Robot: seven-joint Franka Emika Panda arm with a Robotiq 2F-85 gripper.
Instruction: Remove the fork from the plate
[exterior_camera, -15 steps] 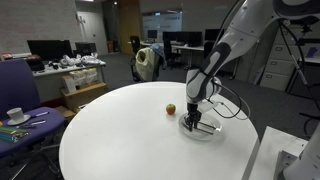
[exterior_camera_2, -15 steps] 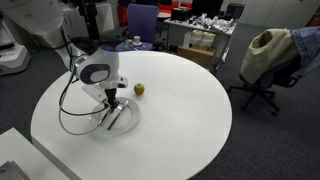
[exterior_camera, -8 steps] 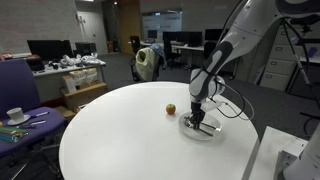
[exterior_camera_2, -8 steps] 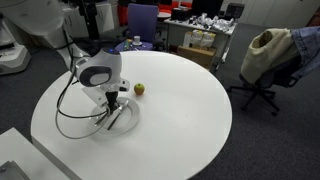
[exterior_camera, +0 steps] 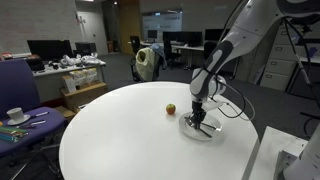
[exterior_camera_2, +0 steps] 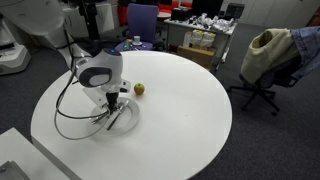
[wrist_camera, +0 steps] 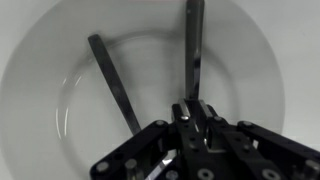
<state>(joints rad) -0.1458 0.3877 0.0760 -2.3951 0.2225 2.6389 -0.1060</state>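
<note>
The fork will go down from my gripper onto the bare white table point(exterior_camera: 154, 143) beside the plate and in front of the fruit, where I should let it go.
The white plate point(wrist_camera: 255, 60) lies on the round white table and shows in both exterior views point(exterior_camera: 187, 128) point(exterior_camera_2: 128, 121). Two slim metal utensils lie in it. The fork point(wrist_camera: 193, 45) runs straight up from my jaws. The other utensil point(wrist_camera: 113, 85) lies diagonally to its left. My gripper point(wrist_camera: 197, 108) points down into the plate and its fingers are shut on the fork's near end. That end is hidden by the fingers. The gripper also shows in both exterior views point(exterior_camera: 200, 120) point(exterior_camera_2: 110, 108).
A small red-yellow fruit point(exterior_camera: 170, 108) point(exterior_camera_2: 139, 89) sits on the table beside the plate. A white cup and saucer point(exterior_camera: 15, 115) stand on a side surface. Office chairs point(exterior_camera_2: 262, 60) and desks stand around the table.
My gripper has shifted slightly sideways over the plate. The plate and fruit have not moved.
</note>
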